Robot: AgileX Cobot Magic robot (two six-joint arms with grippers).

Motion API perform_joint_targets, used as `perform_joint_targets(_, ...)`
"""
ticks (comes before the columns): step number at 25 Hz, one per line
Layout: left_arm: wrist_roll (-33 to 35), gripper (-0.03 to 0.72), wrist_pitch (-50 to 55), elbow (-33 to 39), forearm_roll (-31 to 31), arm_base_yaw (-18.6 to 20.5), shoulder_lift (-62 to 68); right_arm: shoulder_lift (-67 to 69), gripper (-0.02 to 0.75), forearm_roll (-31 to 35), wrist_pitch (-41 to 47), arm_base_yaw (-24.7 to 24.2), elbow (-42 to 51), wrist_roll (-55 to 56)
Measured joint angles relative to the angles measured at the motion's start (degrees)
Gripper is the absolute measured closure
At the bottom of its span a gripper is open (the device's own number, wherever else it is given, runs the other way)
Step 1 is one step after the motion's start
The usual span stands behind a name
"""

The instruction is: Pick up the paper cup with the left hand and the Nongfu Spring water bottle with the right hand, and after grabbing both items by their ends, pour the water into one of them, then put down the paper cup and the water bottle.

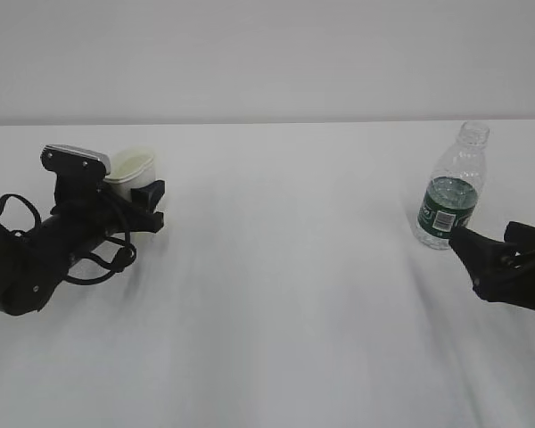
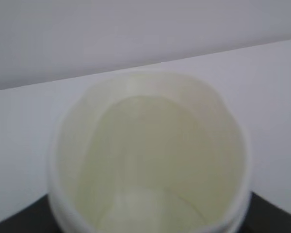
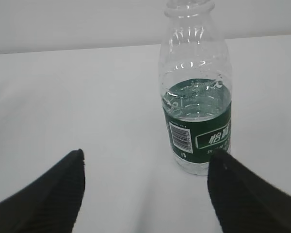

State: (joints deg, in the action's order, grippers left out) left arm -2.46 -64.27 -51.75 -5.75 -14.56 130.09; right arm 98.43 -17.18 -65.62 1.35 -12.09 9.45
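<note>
Next, my left gripper lets go of the paper cup on the white table [image 1: 152, 221] just under that gripper's black fingertips.
The white paper cup [image 1: 129, 168] is at the far left, held between the black fingers of my left gripper [image 1: 153, 205], which is shut on it. Its cream inside [image 2: 145, 160] fills the left wrist view, with dark fingers [image 2: 276, 216] at the lower corners. Whether the cup's base touches the table is hidden. The C'estbon water bottle [image 1: 451, 187] stands upright and uncapped at the right, with water [image 3: 199, 104] up to the top of its green label. My right gripper [image 3: 148, 155] is open and low just in front of the bottle [image 3: 196, 92], which is beside its right finger, not between the jaws.
The white table [image 1: 285, 294] runs back to a pale wall. Loose black cables [image 1: 107, 259] hang from the left arm near the table surface. Nothing else stands between the two arms.
</note>
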Motion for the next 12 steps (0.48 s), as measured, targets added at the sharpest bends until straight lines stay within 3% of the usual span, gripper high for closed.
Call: perform_joint_targets(12, 0.0, 0.272, 0.0, -2.0, -0.1, 0.0, 2.5, 0.0, 0.148, -0.1, 0.0, 0.0, 0.0, 0.6)
